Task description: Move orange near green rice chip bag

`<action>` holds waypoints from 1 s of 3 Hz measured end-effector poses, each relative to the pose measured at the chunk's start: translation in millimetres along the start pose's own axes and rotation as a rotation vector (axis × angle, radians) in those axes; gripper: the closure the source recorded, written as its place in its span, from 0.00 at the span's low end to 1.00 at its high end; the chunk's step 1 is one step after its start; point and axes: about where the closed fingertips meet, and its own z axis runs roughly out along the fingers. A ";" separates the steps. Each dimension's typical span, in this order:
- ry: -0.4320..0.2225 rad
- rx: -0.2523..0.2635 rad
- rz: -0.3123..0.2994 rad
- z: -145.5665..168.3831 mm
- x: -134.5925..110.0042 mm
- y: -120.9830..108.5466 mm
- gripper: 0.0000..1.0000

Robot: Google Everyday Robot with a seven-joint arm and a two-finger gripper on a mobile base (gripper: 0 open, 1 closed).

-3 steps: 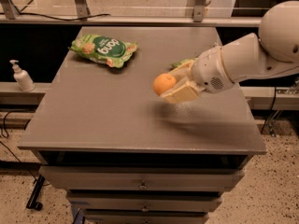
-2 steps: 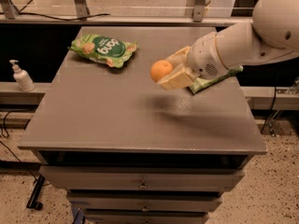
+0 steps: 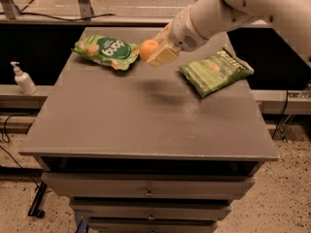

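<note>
Next, my gripper lets go of the orange on the tabletop [image 3: 146,58], against the green rice chip bag's end that faces the speckled bag.
The orange [image 3: 148,49] is small, round and shiny, held between the tan fingers of my gripper [image 3: 154,51] above the grey tabletop. The gripper reaches in from the upper right on a white arm. The green rice chip bag [image 3: 106,51] lies flat at the far left of the table: bright light green with a dark green oval and white letters. The orange hangs just right of the bag's right end, raised off the surface, with its shadow on the table below.
A darker, speckled green chip bag [image 3: 215,71] lies at the far right of the table [image 3: 146,125]. A white pump bottle [image 3: 22,79] stands on a ledge to the left. Drawers are below the table's front edge.
My gripper has carried the orange from the middle of the table toward the far left, up close to the green rice chip bag. The darker bag, hidden before, shows.
</note>
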 end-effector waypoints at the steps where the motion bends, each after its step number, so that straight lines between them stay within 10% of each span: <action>1: 0.057 -0.032 -0.016 40.3 -6.3 -30.6 1.00; 3: 0.149 -0.086 0.013 94.3 18.6 -57.3 1.00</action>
